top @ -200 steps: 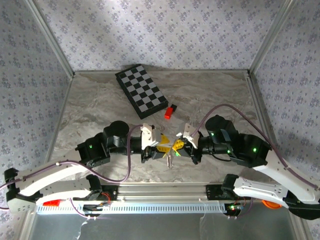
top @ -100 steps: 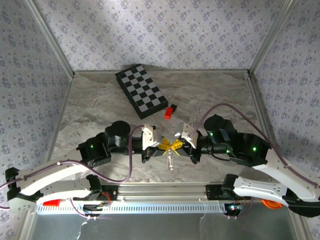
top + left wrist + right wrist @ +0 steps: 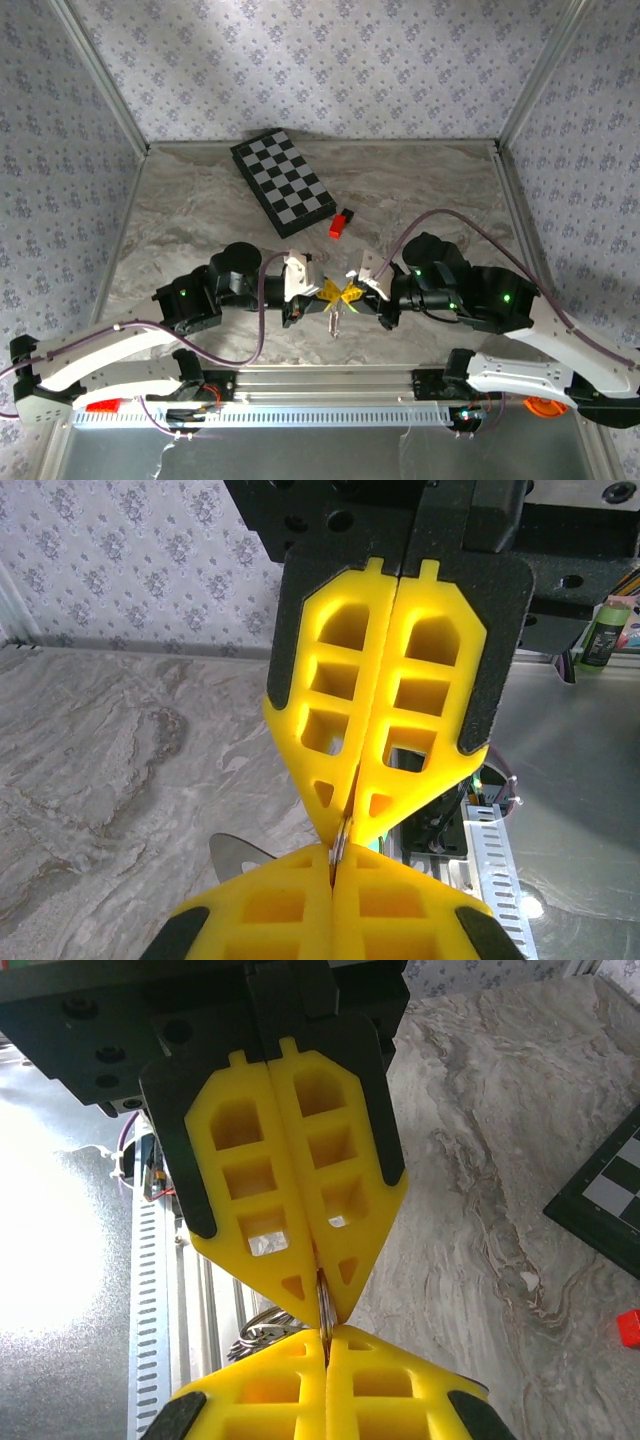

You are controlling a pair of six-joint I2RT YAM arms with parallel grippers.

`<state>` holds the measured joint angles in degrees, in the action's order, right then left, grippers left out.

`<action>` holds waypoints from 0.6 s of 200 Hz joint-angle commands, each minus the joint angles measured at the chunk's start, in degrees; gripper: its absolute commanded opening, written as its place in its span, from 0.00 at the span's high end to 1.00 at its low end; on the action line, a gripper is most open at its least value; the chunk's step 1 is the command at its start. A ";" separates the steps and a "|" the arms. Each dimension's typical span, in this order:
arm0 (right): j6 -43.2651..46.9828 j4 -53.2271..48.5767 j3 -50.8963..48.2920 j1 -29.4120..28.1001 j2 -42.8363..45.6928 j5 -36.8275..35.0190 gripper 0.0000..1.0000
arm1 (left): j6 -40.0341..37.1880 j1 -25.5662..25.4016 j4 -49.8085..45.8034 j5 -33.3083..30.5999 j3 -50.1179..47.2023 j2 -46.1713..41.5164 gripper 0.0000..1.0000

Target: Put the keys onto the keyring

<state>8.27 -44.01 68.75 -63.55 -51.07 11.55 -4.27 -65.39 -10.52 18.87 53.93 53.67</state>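
Both of my grippers are pinching the keyring tip to tip. Next, my right gripper opens and takes the green tag (image 3: 376, 845) while my left gripper keeps hold of the keyring.
My two grippers meet tip to tip over the near middle of the table. The left gripper (image 3: 326, 292) (image 3: 333, 858) is shut, and the thin silvery keyring (image 3: 340, 838) is pinched edge-on between its yellow fingers. My right gripper (image 3: 354, 293) (image 3: 325, 1338) is also shut, on the same keyring (image 3: 322, 1305) from the opposite side. Pale metal loops (image 3: 258, 1322) hang from the ring beside the right fingers, and a glinting length dangles below the tips (image 3: 336, 320). A flat grey key blade (image 3: 236, 856) sticks out left of my left fingers.
A checkerboard (image 3: 283, 183) lies at the back of the marble table, with a red-and-black block (image 3: 340, 224) just in front of it. The metal rail (image 3: 330, 412) with both arm bases runs along the near edge. Patterned walls enclose the table.
My left gripper has closed onto the keyring. The right arm has eased slightly left, so the fingertips now touch, and the dangling metal has swung a little left.
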 commanded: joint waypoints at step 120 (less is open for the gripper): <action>-3.78 10.80 -8.36 2.67 11.42 5.17 0.49 | 1.27 -0.17 12.66 3.75 -3.27 -3.39 1.00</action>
<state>6.28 -36.82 61.21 -61.93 -40.64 13.58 -3.53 -65.39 -4.12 19.57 51.40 52.23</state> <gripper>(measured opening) 0.509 0.047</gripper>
